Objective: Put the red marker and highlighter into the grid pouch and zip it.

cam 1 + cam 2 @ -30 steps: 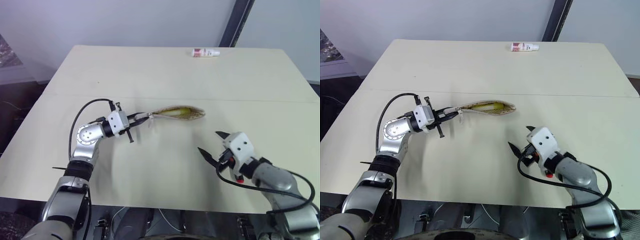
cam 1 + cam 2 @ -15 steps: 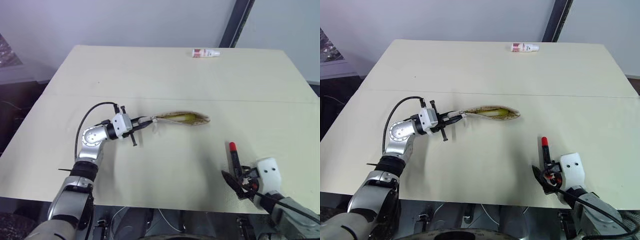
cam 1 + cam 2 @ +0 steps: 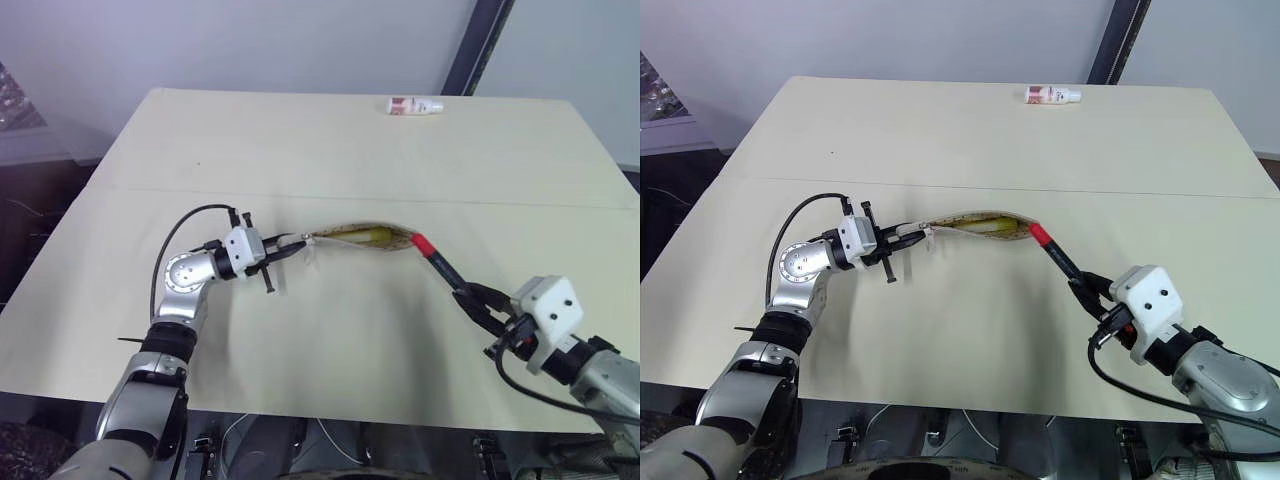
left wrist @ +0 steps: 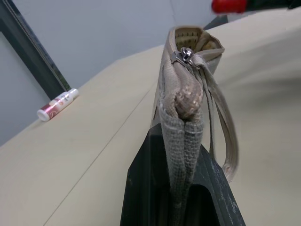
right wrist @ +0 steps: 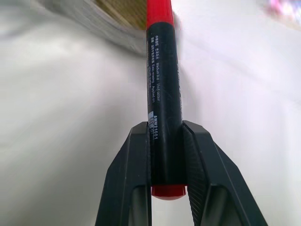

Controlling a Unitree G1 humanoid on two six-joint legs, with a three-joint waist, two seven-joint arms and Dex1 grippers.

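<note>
Next, I let the red marker go from my right gripper next to the yellow highlighter inside the open grid pouch (image 3: 382,238) (image 5: 127,13).
The grid pouch (image 3: 350,235) hangs just above the table's middle with its zip open. My left gripper (image 3: 287,246) is shut on its left end, seen close in the left wrist view as the pouch's fabric end (image 4: 181,110) pinched between the fingers (image 4: 141,188). The yellow highlighter (image 3: 373,236) lies inside the pouch. My right gripper (image 3: 478,301) is shut on the red marker (image 3: 445,268) by its rear end. The marker's red cap (image 3: 421,243) points at the pouch's right end; whether they touch I cannot tell. In the right wrist view the marker (image 5: 162,89) runs from the gripper (image 5: 165,127) toward the pouch (image 5: 117,12).
A small white bottle with a red label (image 3: 413,104) lies at the table's far edge, right of centre. A seam (image 3: 520,202) crosses the tabletop behind the pouch. Bare tabletop surrounds both arms.
My right gripper went from open to shut on the red marker near the front right edge, then lifted it and swung its cap up to the pouch's right end. The left gripper moved slightly to the right and toward the front, then stopped.
</note>
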